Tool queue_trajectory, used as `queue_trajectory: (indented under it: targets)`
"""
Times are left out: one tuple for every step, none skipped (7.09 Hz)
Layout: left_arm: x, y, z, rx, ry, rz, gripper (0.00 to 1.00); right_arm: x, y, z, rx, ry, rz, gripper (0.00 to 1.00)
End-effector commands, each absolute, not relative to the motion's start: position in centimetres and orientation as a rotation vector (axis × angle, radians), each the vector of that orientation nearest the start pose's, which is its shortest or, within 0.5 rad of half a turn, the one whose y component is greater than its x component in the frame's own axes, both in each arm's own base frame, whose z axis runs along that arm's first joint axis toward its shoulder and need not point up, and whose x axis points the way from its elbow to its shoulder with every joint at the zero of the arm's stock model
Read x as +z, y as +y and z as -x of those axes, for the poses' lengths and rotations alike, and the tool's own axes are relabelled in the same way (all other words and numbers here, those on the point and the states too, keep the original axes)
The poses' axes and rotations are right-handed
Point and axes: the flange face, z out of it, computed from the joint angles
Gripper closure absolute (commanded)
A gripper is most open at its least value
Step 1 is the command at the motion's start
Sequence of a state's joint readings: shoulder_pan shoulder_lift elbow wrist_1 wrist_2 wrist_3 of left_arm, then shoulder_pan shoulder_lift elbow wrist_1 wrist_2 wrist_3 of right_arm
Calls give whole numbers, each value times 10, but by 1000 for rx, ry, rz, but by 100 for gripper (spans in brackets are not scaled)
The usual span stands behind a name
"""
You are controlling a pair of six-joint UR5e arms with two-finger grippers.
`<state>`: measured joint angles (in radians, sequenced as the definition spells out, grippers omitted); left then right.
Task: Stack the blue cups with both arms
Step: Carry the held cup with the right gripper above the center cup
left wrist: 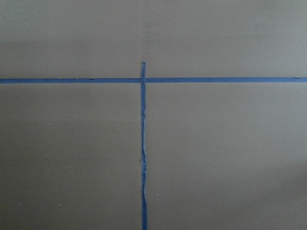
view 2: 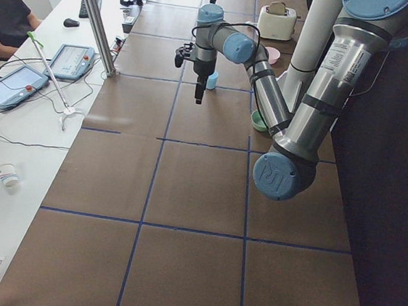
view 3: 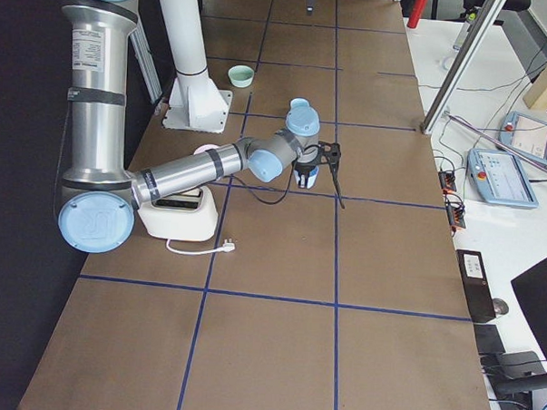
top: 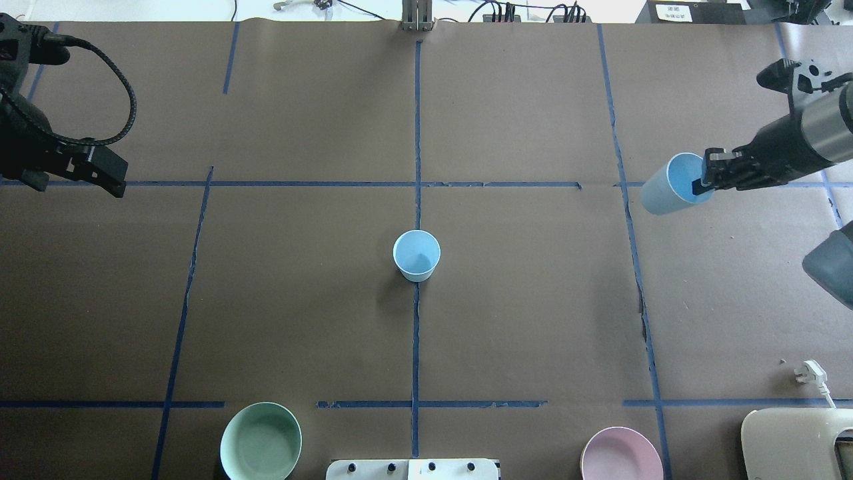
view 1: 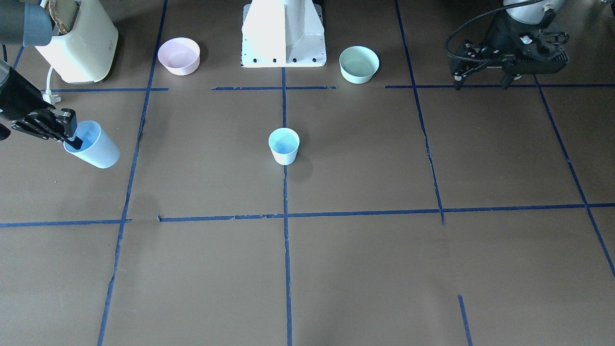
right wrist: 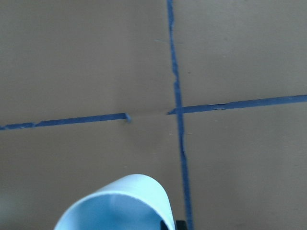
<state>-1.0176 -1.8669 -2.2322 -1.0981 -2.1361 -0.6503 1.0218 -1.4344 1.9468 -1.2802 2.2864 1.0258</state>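
Note:
Next, my right gripper releases the second blue cup inside the upright blue cup on the middle tape line [view 1: 283, 143].
One blue cup [view 1: 284, 146] stands upright at the table's middle on the blue tape line, also in the overhead view [top: 416, 255]. My right gripper [view 1: 74, 141] is shut on the rim of the second blue cup [view 1: 93, 146], one finger inside it. It holds that cup tilted above the table at the right side [top: 666, 193]. The cup's rim shows at the bottom of the right wrist view [right wrist: 120, 206]. My left gripper [top: 73, 175] is open and empty, high over the far left of the table [view 1: 480, 79], well away from both cups.
A pink bowl [view 1: 178, 55] and a mint-green bowl [view 1: 359, 64] flank the white pedestal [view 1: 283, 33] near the robot. A cream toaster [view 1: 79, 43] with a loose plug [top: 810, 371] stands by the right arm. Blue tape lines grid the brown table.

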Motion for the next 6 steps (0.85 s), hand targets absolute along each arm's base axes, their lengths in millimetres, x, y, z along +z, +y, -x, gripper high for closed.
queue_trajectory:
  targets:
    - [326,-480,-141,120,696,-60,0,283,-486,276,201,-1091,-12,100]
    - [355,-500,-118,150,673,-55,0,247,-487,302,211,-1063,-3,100]
    - [383,-518,-92,185,666,-50,0,209,-473,334,204,-999,-22,100]
    - [411,-533,-70,220,663,-38,0,179,-453,366,178,-950,-44,100]
    - [432,-542,-53,245,657,-29,0,161,-432,399,147,-926,-63,100]
    - [447,-550,-39,261,654,-35,0,153,-406,433,131,-909,-89,100]
